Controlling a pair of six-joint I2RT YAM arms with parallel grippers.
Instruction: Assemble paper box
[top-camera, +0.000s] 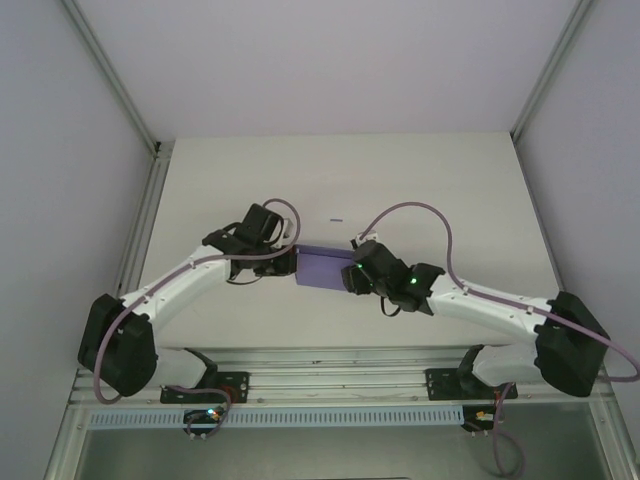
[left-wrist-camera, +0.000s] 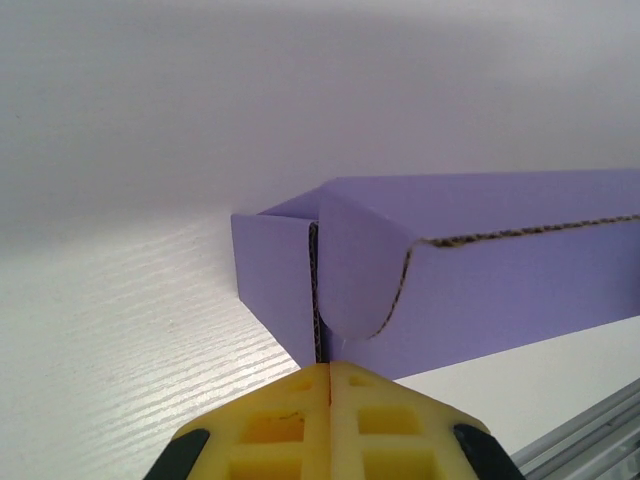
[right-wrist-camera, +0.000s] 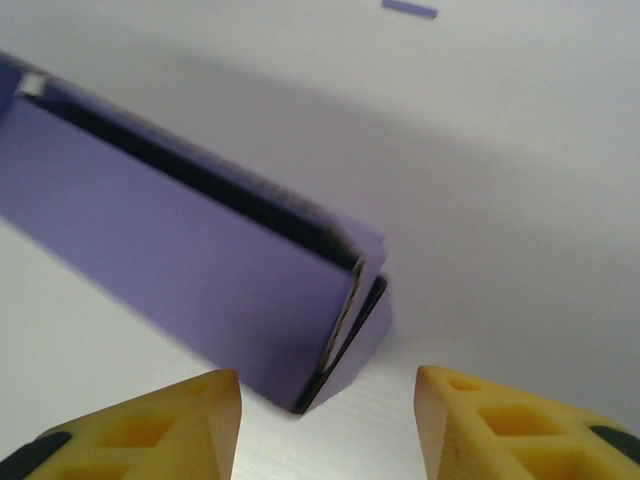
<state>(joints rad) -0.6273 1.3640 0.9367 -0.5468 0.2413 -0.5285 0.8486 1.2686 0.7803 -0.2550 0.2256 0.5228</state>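
Next, my right gripper pinches the box's end corner (right-wrist-camera: 346, 295) and pulls the gap shut, because a gap is open between the purple paper box's top and front side.
The purple paper box (top-camera: 322, 265) lies folded up as a long low box mid-table, between my two grippers. My left gripper (top-camera: 290, 262) is at its left end. In the left wrist view its yellow fingers (left-wrist-camera: 300, 420) are pressed together, and the gripper (left-wrist-camera: 330, 372) is shut with its tips against the box (left-wrist-camera: 500, 280) where a rounded flap overlaps the end wall. No card shows in the seam. My right gripper (top-camera: 352, 275) is at the right end. It (right-wrist-camera: 328, 400) stands open, with the blurred box end (right-wrist-camera: 170, 230) and its loose flap just ahead of the fingers.
A small purple scrap (top-camera: 337, 216) lies on the white table (top-camera: 420, 180) behind the box. It also shows in the right wrist view (right-wrist-camera: 409, 9). Metal frame posts and pale walls close in both sides. A rail (top-camera: 330, 385) runs along the near edge.
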